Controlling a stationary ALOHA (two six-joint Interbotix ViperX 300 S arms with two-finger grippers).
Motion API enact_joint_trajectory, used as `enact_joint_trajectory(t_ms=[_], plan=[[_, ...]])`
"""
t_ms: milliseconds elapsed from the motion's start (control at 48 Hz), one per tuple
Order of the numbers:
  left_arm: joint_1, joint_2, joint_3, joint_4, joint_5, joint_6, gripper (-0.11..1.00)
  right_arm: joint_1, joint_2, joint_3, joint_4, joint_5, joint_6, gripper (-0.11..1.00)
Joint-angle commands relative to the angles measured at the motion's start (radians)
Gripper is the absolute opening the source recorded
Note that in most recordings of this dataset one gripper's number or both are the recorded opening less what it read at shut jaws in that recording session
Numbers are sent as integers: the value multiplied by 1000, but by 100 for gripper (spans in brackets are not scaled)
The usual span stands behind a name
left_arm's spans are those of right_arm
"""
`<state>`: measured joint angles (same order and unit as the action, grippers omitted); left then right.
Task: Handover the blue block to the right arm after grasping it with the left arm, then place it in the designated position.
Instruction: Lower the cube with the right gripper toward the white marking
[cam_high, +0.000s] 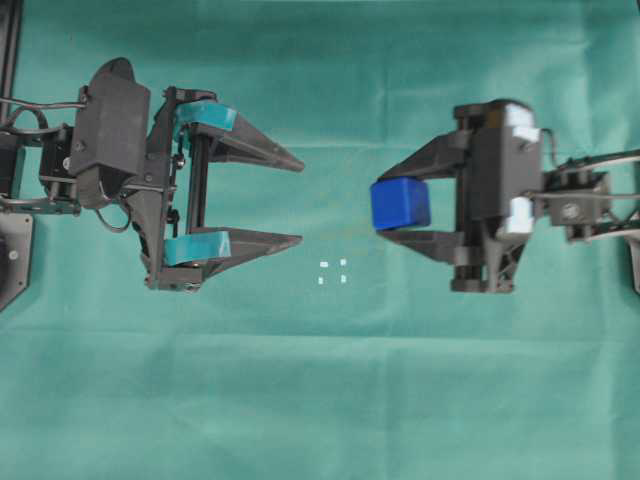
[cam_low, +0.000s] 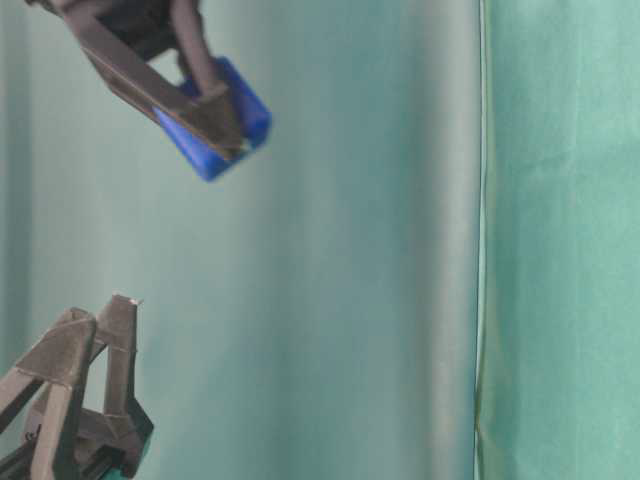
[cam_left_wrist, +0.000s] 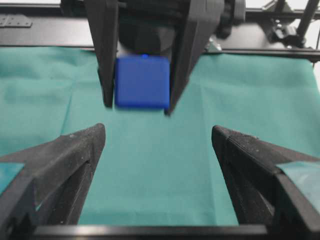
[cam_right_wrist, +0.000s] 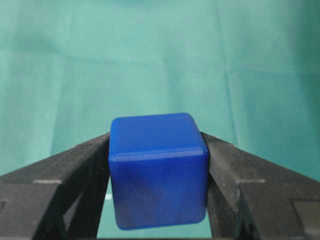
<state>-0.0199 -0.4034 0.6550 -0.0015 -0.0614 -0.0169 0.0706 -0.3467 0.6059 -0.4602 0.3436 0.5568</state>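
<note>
I will release the blue block with my right gripper among the small white dots on the green cloth (cam_high: 338, 271).
The blue block (cam_high: 400, 203) is clamped between the fingers of my right gripper (cam_high: 385, 205), the all-black one, and hangs above the green cloth. The block (cam_right_wrist: 157, 170) fills the gap between those fingers in the right wrist view, and shows in the table-level view as a raised blue block (cam_low: 215, 125). My left gripper (cam_high: 300, 200), with teal bands, stands wide open and empty, facing the block from the left with a clear gap between. From the left wrist the block (cam_left_wrist: 142, 81) sits ahead, beyond the open gripper (cam_left_wrist: 159, 135). The designated position (cam_high: 333, 272), four white dots, lies on the cloth below and between the grippers.
Green cloth (cam_high: 320, 400) covers the whole table. A black frame rail (cam_left_wrist: 40, 35) runs along the far edge in the left wrist view. A vertical fold or edge of a cloth backdrop (cam_low: 480, 240) shows in the table-level view.
</note>
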Motion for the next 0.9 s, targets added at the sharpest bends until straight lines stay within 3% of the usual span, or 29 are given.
enact_joint_trajectory(t_ms=[0,292,583,875], plan=[[3,-6,-28,2,-5,-2,100,2,23,-18,3,-18,3,56],[2,-6,-28,2,3,-3,100,-8,149,-18,3,-81,3,56],[2,-5,-28,0,3,-3,100,-41,302,-9,8,-221,74,56],[3,-6,-28,2,3,-3,100,-60,419,-11,17,-357,83,56]])
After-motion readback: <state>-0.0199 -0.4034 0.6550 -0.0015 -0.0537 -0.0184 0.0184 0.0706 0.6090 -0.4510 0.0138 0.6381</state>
